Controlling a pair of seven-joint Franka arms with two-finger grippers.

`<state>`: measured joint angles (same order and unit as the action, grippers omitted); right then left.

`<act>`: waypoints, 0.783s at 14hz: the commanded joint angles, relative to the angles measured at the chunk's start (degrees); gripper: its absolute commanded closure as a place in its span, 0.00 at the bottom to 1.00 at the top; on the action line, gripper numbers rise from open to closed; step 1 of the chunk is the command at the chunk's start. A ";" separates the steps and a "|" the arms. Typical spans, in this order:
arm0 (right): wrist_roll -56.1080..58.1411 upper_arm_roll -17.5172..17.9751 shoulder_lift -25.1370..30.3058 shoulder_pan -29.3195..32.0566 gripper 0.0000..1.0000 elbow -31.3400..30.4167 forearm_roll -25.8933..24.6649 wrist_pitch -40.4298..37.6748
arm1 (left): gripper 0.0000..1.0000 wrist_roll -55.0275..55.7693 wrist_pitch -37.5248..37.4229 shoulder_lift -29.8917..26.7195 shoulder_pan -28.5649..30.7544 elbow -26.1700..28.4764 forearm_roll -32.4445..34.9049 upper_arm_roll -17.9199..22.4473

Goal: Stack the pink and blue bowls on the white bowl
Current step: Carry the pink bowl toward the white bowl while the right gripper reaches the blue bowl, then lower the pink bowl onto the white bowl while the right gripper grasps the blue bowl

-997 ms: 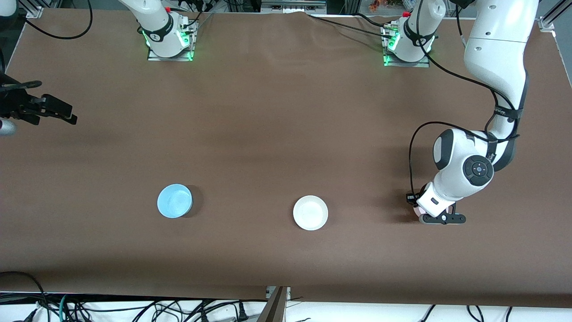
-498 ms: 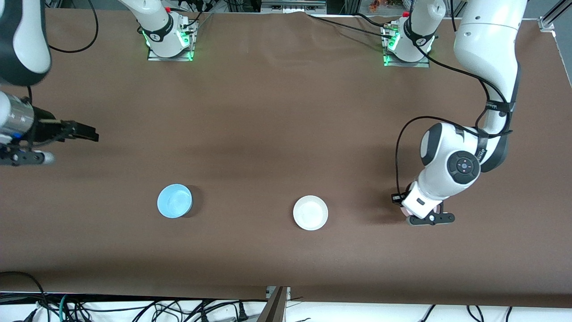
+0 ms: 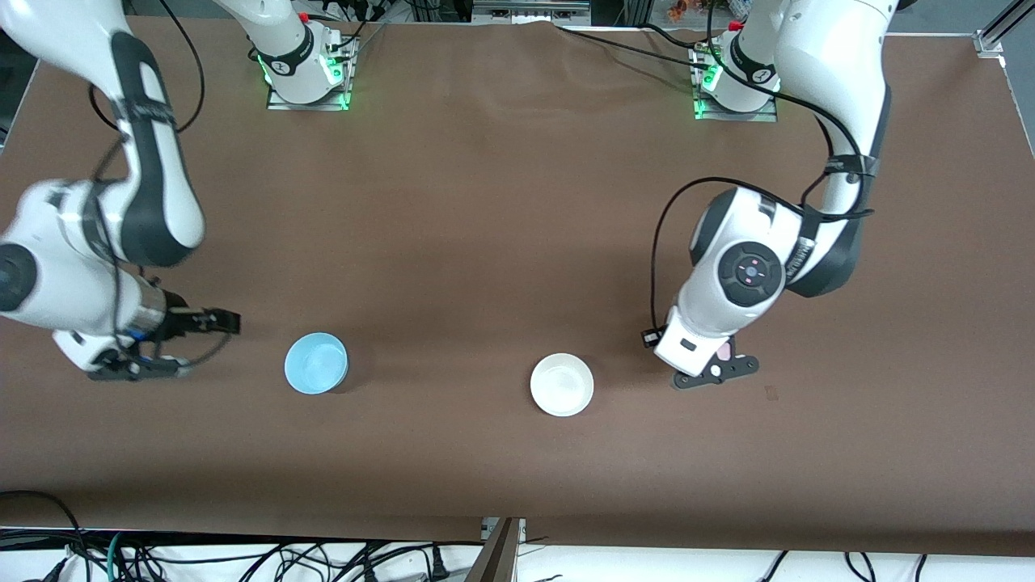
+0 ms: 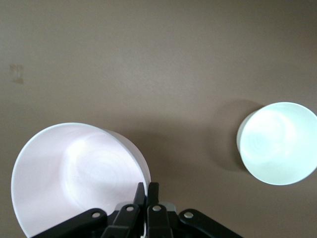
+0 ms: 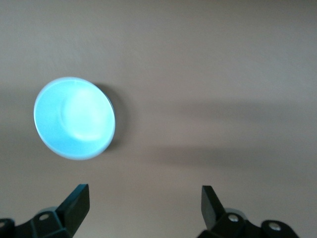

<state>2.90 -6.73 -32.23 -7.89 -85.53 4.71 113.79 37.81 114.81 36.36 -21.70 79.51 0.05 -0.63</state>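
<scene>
The light blue bowl has a side nearest to my right gripper. Next, my right gripper closes there on the light blue bowl's rim (image 3: 287,374) (image 5: 110,138).
My left gripper (image 4: 147,186) is shut on the rim of the pale pink bowl (image 4: 74,178), which hangs tilted over the bare table. In the front view the left gripper (image 3: 711,370) is beside the white bowl (image 3: 561,385), toward the left arm's end, and only a sliver of the pink bowl (image 3: 725,352) shows under the hand. The white bowl (image 4: 277,143) stands upright and empty. The light blue bowl (image 3: 316,363) rests toward the right arm's end. My right gripper (image 3: 206,346) is open beside it with nothing between its fingers; the wrist view shows the right gripper (image 5: 143,192) short of the blue bowl (image 5: 74,117).
The brown table cover (image 3: 485,242) spans the whole work area. Both arm bases (image 3: 307,73) stand along the table edge farthest from the front camera. Cables hang below the edge nearest that camera.
The left arm has carried the pink bowl toward the white bowl. The right arm has swung in from the table's end and down toward the blue bowl, jaws still open.
</scene>
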 commanded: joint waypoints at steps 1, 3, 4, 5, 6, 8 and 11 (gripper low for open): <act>-1.41 0.40 -6.60 -2.64 0.00 5.02 4.07 0.98 | 1.00 7.07 -1.35 1.78 -2.90 -3.72 0.57 0.80; -1.41 0.40 -9.59 -3.44 0.00 4.85 4.52 6.94 | 1.00 12.18 -1.52 3.89 -4.84 -7.68 0.13 0.72; -1.50 0.49 -10.74 -3.53 0.00 4.76 4.61 8.63 | 1.00 13.85 -1.52 5.20 -5.45 -9.79 0.04 0.63; -1.50 0.49 -11.45 -3.62 0.00 4.76 4.61 9.17 | 1.00 16.04 -1.52 6.87 -5.98 -12.42 -0.05 0.63; -1.32 0.49 -11.98 -3.62 0.01 4.84 4.61 9.26 | 1.00 18.76 -1.52 8.80 -6.77 -15.49 -0.05 0.63; -1.23 0.49 -12.51 -3.53 0.02 5.02 4.43 9.43 | 1.00 22.82 -1.26 12.58 -7.30 -20.95 -0.05 0.54; -1.06 0.58 -13.56 -3.18 0.11 5.02 4.69 11.89 | 1.00 29.31 2.94 15.84 -7.92 -24.30 -0.05 0.45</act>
<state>1.78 -6.35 -44.39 -11.62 -82.25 8.51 124.96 62.73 116.19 47.96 -29.03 61.33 0.04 -0.68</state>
